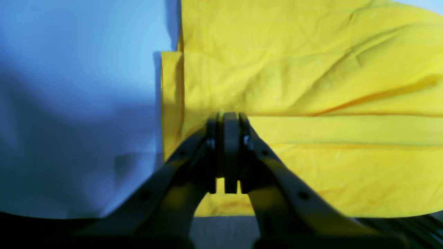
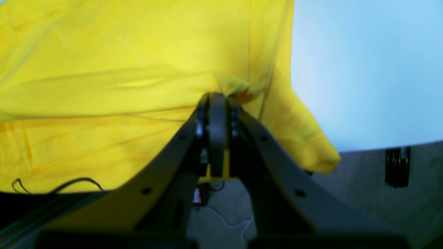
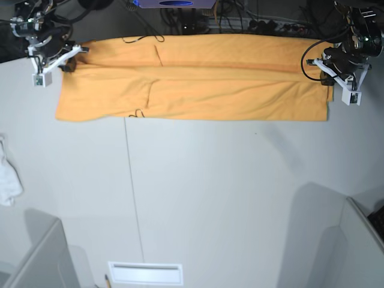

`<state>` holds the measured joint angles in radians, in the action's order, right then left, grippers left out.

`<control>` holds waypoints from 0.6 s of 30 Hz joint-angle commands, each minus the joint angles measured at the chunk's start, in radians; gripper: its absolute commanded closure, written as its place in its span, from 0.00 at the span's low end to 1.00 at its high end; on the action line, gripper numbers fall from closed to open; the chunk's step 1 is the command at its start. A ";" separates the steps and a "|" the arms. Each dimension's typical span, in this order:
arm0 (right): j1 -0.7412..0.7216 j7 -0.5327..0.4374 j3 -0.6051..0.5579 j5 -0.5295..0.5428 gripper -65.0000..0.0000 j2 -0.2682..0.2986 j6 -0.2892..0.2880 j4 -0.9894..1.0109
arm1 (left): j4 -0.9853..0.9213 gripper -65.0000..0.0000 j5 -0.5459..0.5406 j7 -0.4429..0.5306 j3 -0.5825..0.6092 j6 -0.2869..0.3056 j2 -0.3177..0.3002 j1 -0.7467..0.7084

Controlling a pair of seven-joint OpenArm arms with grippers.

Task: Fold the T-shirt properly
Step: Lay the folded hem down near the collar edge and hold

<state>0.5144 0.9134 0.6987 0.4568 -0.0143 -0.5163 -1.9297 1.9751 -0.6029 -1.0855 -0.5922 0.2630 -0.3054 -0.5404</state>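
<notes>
The T-shirt's corner hangs over the edge of the table nearest to me. Next, my left gripper should let go of the hem, press down on the T-shirt [image 3: 314, 99] with closed fingers and slide it toward the front together with my right gripper.
The T-shirt [image 3: 198, 84] lies as a long light-orange band along the table edge nearest to me, folded lengthwise with a crease running across it. My right gripper [image 3: 67, 60] is at its left end; in the right wrist view it [image 2: 218, 95] is shut, with the T-shirt [image 2: 104, 69] bunched at the fingertips and a corner hanging over the table edge. My left gripper [image 3: 327, 67] is at the right end; in the left wrist view it [image 1: 230, 116] is shut at the fold edge of the flat T-shirt [image 1: 311, 69].
The white table [image 3: 210, 198] stretches toward the front. A small white cloth [image 3: 7, 177] lies at the left edge. Grey bins stand at the front left [image 3: 36, 258] and front right [image 3: 363, 240]. Cables [image 3: 240, 24] crowd the back edge.
</notes>
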 commanded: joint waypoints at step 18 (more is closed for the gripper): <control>0.026 -0.023 0.009 0.006 1.00 -0.017 0.002 -0.017 | -0.003 0.87 0.001 0.012 -0.008 0.000 -0.018 0.016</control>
<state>0.5385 0.9089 0.7013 0.4526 -0.0383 -0.5159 -1.9305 1.9594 -0.5991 -1.0859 -0.5930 0.2626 -0.3077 -0.5213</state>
